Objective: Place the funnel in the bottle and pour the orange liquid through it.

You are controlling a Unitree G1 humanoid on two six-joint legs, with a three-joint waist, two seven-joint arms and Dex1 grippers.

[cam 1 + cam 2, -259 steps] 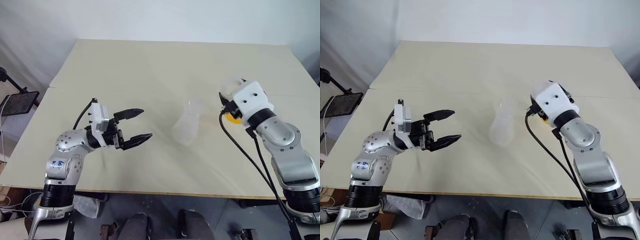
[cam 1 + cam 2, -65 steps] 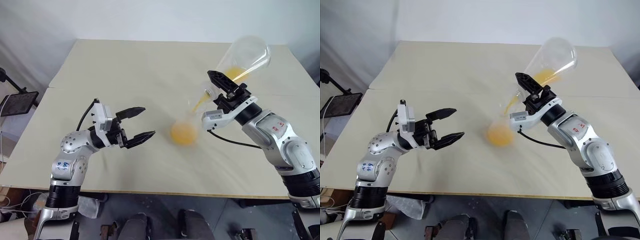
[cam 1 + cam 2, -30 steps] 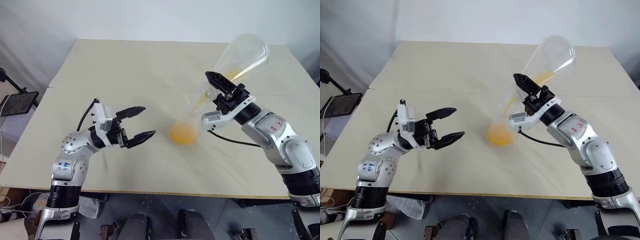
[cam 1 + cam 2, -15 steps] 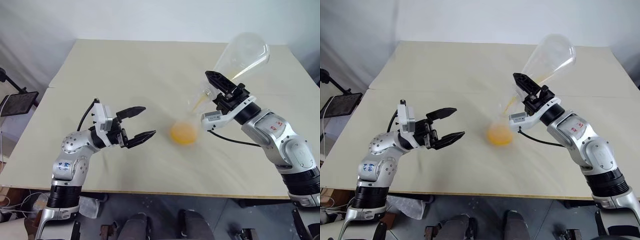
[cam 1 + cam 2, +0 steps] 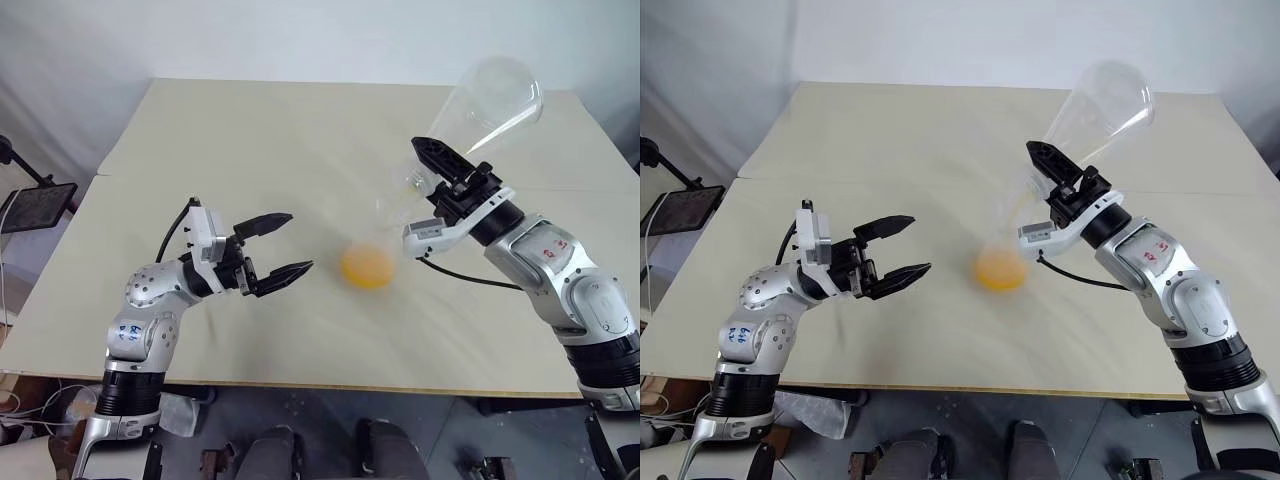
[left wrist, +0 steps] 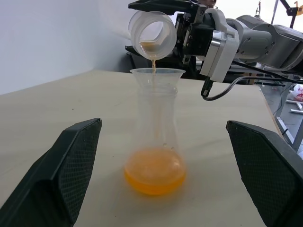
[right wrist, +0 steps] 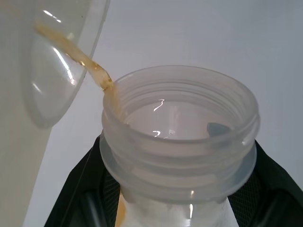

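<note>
The robot's right gripper will release the clear flask on the table (image 5: pixel 537 262) beneath its own silver arm, well away from the bottle. The flask is now tipped over the funnel.
The bottle (image 5: pixel 372 255) stands upright at mid-table with the funnel (image 6: pixel 157 74) seated in its neck. A pool of orange liquid (image 6: pixel 155 176) fills its base. Above it and to the right, my right gripper (image 5: pixel 426 178) is shut on the neck of a glossier clear flask (image 5: pixel 485 105), tipped mouth-down over the funnel. A thin orange trickle (image 7: pixel 87 66) runs from that flask's mouth (image 7: pixel 180 137) into the funnel. My left gripper (image 5: pixel 298 242) hovers open and empty to the left of the bottle, its fingers (image 6: pixel 75 165) framing it from a distance.
The cream table (image 5: pixel 250 140) has a seam running from left to right across its back part. A dark flat device on a stand (image 5: pixel 38 205) sits off the table's left edge. Wide bare tabletop lies behind and in front of the bottle.
The orange liquid in the tipped flask has drained down to a thin trickle. My left arm has kept still; my right arm has stayed nearly in place, tipping the flask a little steeper over the bottle.
</note>
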